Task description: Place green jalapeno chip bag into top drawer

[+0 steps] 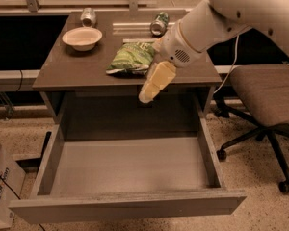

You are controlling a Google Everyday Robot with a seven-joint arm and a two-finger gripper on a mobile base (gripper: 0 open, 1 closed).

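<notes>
The edge [149, 57] of the green jalapeno chip bag that is farthest from the white bowl should be gripped next by my gripper.
The green jalapeno chip bag [132, 57] lies flat on the brown tabletop [72, 71], near its front middle. The top drawer [130, 170] is pulled fully open below the table, with its pale grey bottom bare. My gripper [148, 94] hangs from the white arm that comes in from the upper right. It sits just right of the bag and slightly in front of it, over the table's front edge and above the back of the drawer. It holds nothing that I can see.
A white bowl [82, 36] stands at the table's back left. A silver can [88, 16] lies behind it, and a green soda can [159, 23] lies at the back middle. An office chair [265, 97] stands to the right of the drawer.
</notes>
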